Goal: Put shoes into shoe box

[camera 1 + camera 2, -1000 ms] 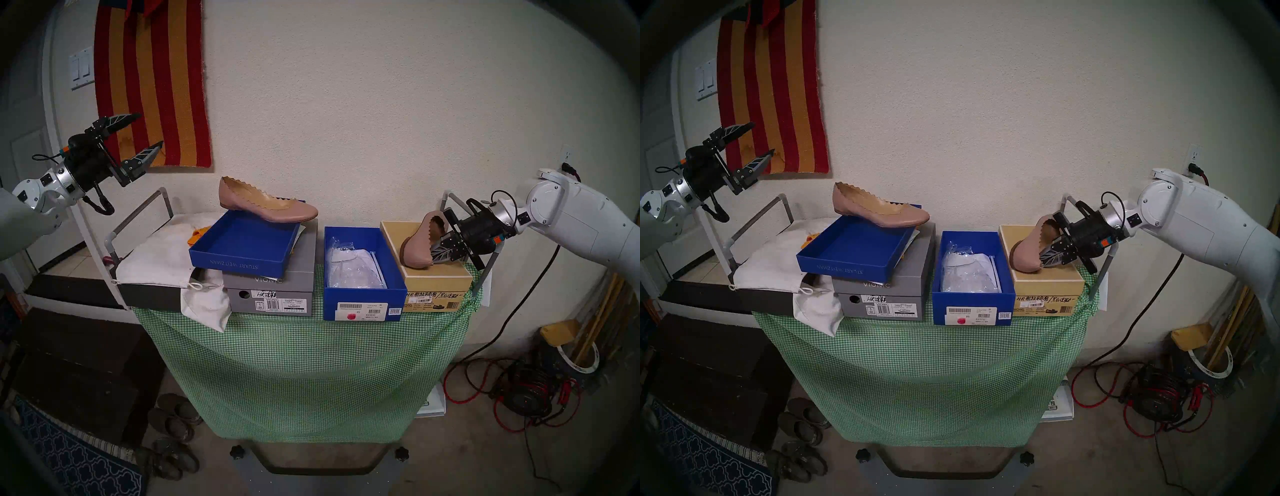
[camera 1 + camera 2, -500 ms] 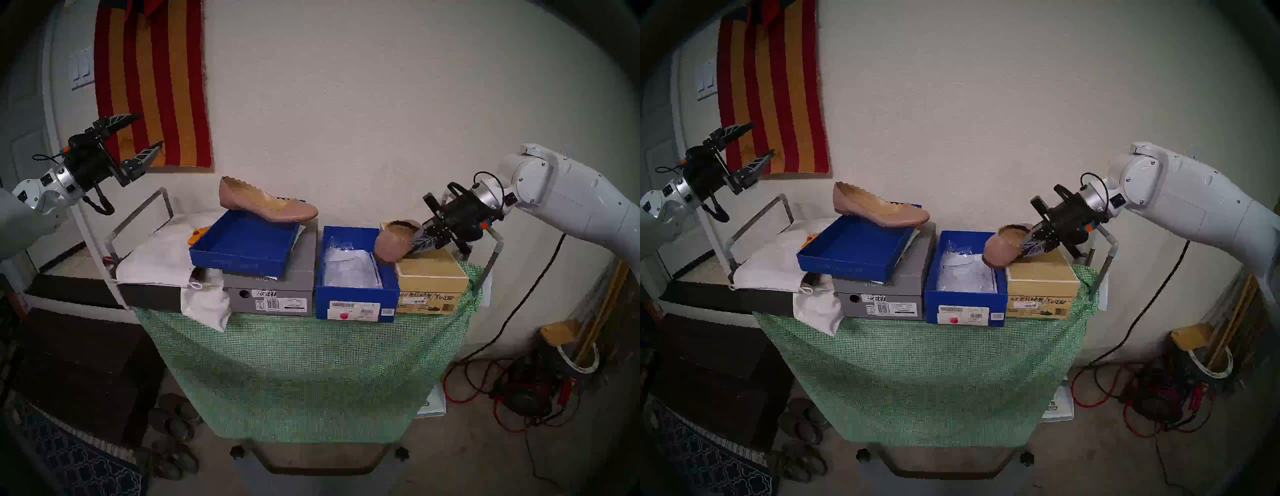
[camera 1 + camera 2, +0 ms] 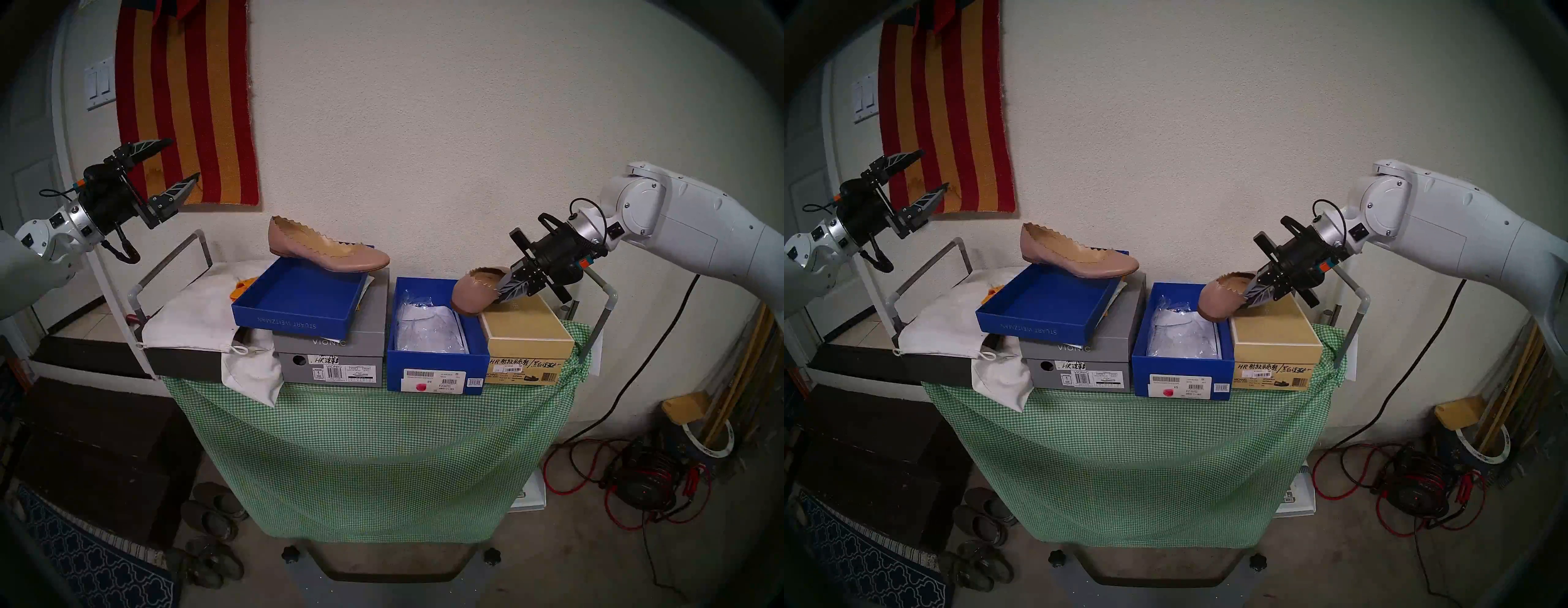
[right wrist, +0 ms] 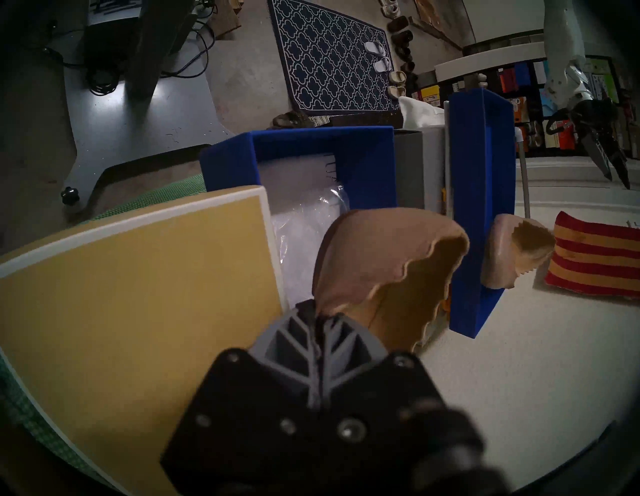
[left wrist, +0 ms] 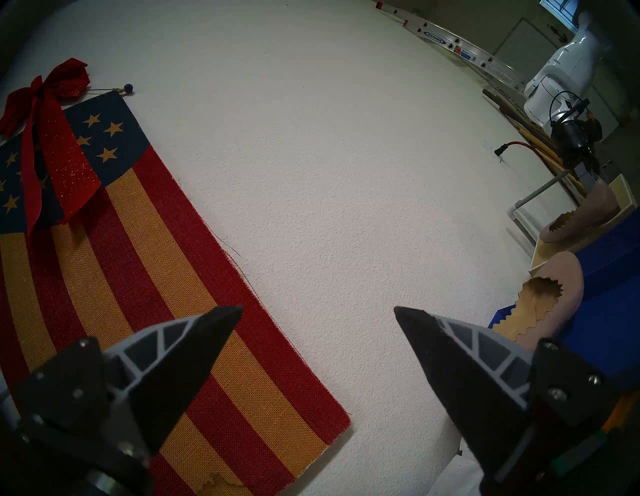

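Note:
My right gripper is to put the pink-beige ballet flat down on the white paper and clear plastic (image 3: 428, 323) (image 4: 334, 239) inside the deep blue shoe box.
My right gripper (image 3: 505, 293) is shut on the side rim of one pink-beige ballet flat (image 3: 474, 295), held tilted with its toe over the right wall of the deep blue shoe box (image 3: 437, 365). In the right wrist view the same shoe (image 4: 388, 263) sticks out past the closed fingers (image 4: 317, 332). White paper and clear plastic lie inside the box. The other shoe (image 3: 326, 246) rests on the far rim of the shallow blue tray (image 3: 297, 314). My left gripper (image 3: 172, 163) hangs open and empty at the far left, in front of the striped flag.
A tan box (image 3: 526, 335) stands right of the shoe box, under my right wrist. A grey Vionic box carries the tray. A white cloth bag (image 3: 199, 318) lies on a black box at the left. Metal cart handles (image 3: 602, 305) rise at both ends.
My right arm has lifted the shoe off the tan box and carried it left, over the shoe box's right edge. The shoe box shifted slightly left. The left arm stayed still.

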### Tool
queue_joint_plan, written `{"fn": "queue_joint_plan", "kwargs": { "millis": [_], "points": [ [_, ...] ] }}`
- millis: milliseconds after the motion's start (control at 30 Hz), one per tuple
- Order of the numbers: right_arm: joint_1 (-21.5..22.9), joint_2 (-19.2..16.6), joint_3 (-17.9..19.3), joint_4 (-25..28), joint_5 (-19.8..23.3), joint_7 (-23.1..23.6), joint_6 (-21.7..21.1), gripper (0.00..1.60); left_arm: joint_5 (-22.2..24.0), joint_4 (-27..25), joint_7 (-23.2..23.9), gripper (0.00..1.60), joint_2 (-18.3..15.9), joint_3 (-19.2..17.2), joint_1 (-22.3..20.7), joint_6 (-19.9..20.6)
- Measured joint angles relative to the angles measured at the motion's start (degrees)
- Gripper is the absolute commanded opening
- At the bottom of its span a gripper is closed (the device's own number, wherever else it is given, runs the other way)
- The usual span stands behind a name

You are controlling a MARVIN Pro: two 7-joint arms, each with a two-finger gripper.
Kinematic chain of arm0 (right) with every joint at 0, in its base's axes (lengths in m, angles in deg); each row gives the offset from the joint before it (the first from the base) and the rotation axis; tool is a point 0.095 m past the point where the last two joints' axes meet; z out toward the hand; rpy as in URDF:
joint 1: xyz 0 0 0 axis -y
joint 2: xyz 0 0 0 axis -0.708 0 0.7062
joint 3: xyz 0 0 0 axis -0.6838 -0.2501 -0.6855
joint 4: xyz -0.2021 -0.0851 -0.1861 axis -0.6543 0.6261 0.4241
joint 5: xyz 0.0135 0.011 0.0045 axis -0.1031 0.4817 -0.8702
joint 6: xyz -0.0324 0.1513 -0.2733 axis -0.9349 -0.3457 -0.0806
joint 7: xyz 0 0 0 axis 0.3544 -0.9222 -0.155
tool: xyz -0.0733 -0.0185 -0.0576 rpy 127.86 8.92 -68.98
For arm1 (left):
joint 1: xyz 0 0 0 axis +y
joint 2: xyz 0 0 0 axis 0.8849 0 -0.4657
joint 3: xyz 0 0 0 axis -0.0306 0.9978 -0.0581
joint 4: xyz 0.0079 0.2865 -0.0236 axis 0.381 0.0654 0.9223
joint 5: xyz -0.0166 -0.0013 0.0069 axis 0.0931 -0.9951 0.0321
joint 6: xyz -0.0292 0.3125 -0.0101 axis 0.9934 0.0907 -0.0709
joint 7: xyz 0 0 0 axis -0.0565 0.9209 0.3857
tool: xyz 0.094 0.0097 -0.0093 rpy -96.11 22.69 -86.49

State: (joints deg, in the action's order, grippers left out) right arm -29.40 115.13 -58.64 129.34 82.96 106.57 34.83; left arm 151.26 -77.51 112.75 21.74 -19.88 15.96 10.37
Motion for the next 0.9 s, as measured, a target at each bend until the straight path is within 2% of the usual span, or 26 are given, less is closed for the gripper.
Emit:
{"fn": "queue_joint_plan", "kwargs": {
  "millis": [600, 900],
  "points": [
    [0.0, 11.7, -2.6, -5.4, 1.4, 0.0, 0.0, 0.0, 0.0, 0.0, 0.0, 1.6, 0.0, 0.0, 0.0, 0.0],
    [-2.0, 17.8, -4.1, -9.5, 1.7, 0.0, 0.0, 0.0, 0.0, 0.0, 0.0, 1.6, 0.0, 0.0, 0.0, 0.0]
  ]
}}
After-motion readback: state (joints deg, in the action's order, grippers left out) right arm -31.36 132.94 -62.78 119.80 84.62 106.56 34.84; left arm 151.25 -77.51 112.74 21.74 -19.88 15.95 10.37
